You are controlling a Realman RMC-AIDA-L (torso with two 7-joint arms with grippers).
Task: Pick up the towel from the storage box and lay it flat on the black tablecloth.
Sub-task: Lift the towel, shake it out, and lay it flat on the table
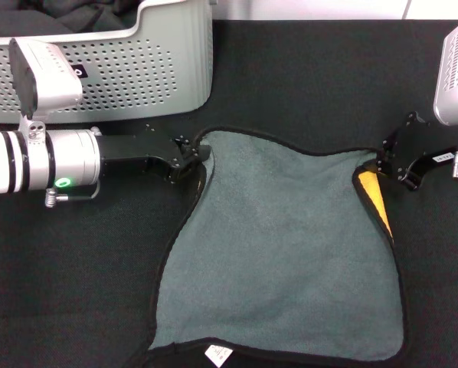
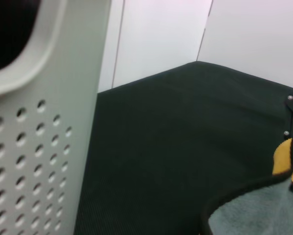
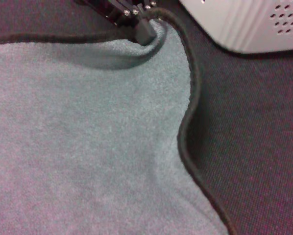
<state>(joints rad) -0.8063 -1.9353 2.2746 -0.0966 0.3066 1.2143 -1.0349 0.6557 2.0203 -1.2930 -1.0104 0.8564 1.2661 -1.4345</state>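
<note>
Next, my right gripper lets go of the towel's far corner on the black tablecloth (image 1: 396,156) just outside the yellow fold.
The towel (image 1: 282,253) lies spread on the black tablecloth (image 1: 313,77), grey-green side up, with its white tag (image 1: 217,354) at the near edge. My left gripper (image 1: 201,156) is shut on the towel's far left corner, low over the cloth; the right wrist view shows this pinch (image 3: 144,28). My right gripper (image 1: 377,165) is shut on the far right corner, where the yellow underside (image 1: 373,192) folds up. The left wrist view shows that yellow fold (image 2: 282,157) in the right gripper. The storage box (image 1: 137,69) stands at the far left, behind my left arm.
A dark cloth (image 1: 60,15) lies inside the storage box. The box wall (image 2: 38,147) is close beside my left wrist. A white wall (image 2: 176,34) borders the table's far side. Bare tablecloth lies to the left of the towel (image 1: 68,284).
</note>
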